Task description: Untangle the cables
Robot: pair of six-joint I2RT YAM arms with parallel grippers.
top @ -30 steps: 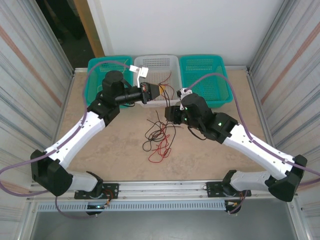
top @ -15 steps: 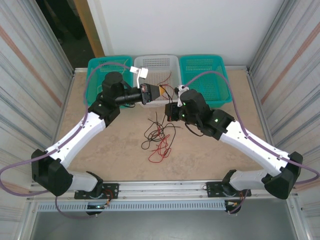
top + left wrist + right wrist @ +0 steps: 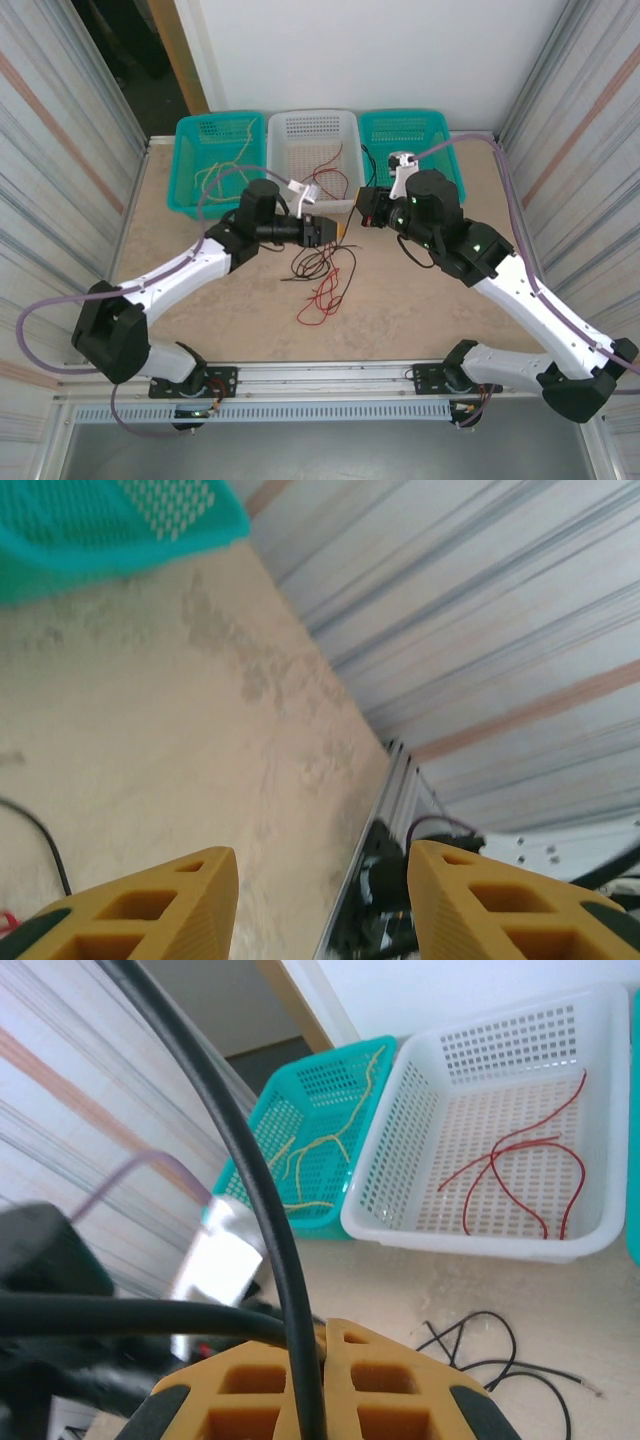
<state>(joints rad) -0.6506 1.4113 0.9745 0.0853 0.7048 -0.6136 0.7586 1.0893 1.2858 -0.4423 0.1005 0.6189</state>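
Note:
The robot's right gripper should release the black cable in the near half of the empty teal basket (image 3: 418, 185).
A tangle of red and black cables (image 3: 320, 275) lies on the table's middle. My left gripper (image 3: 337, 232) hovers well above it, open with nothing between its yellow fingers (image 3: 150, 905); in the left wrist view a black cable (image 3: 45, 845) curves at the lower left. My right gripper (image 3: 363, 206) is shut on a black cable (image 3: 250, 1160), which runs up from between the closed fingers (image 3: 400, 1390). It sits by the front left corner of the right teal basket (image 3: 440, 150). More black cables (image 3: 490, 1345) lie on the table below.
Three baskets line the far edge. The left teal basket (image 3: 195, 165) holds yellow cables (image 3: 320, 1150). The white basket (image 3: 310, 125) holds red cables (image 3: 520, 1170). Corrugated metal walls stand on both sides, and an aluminium rail (image 3: 385, 800) borders the table.
My left gripper has come away from the white basket, toward the near side and down over the pile. My right gripper has moved back and right toward the right teal basket with the black cable.

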